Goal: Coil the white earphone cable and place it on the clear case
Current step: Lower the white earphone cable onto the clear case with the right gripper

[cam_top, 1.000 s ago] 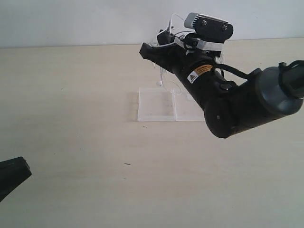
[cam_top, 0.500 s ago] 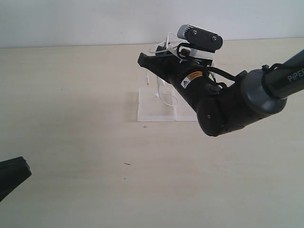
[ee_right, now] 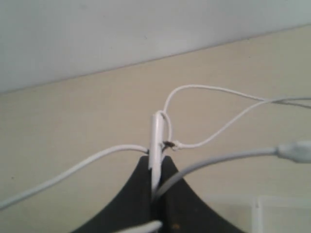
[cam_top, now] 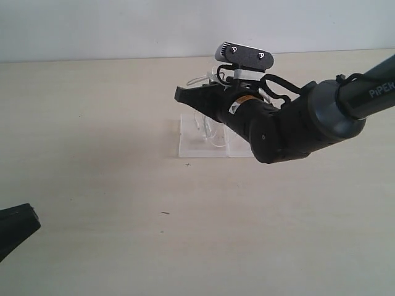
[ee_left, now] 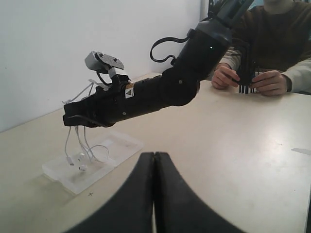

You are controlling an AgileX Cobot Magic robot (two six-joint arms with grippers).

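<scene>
Next, my right gripper lets go of the white earphone cable on the uncovered half of the clear case (cam_top: pixel 207 139), beside its divider.
My right gripper (cam_top: pixel 183 94) is shut on the white earphone cable (ee_right: pixel 156 141), pinching its small white bar with loops spilling out either side. It hovers over the clear case (cam_top: pixel 192 145), which lies flat on the table. From the jaws the cable (cam_top: pixel 207 126) hangs in strands, and its earbuds and plug (ee_left: pixel 77 160) rest on the case (ee_left: pixel 116 145). My left gripper (ee_left: pixel 154 154) is shut and empty, high over the table at the near left (cam_top: pixel 15 228), far from the case.
A seated person's hands (ee_left: pixel 252 80) hold a dark object at the table's far side in the left wrist view. The right arm's bulky black body (cam_top: pixel 290 126) covers the case's right half. Pale wooden tabletop (cam_top: pixel 123 203) surrounds everything.
The right arm has swung left and lowered, bringing the hanging cable down onto the case's left half. The left gripper has stayed put.
</scene>
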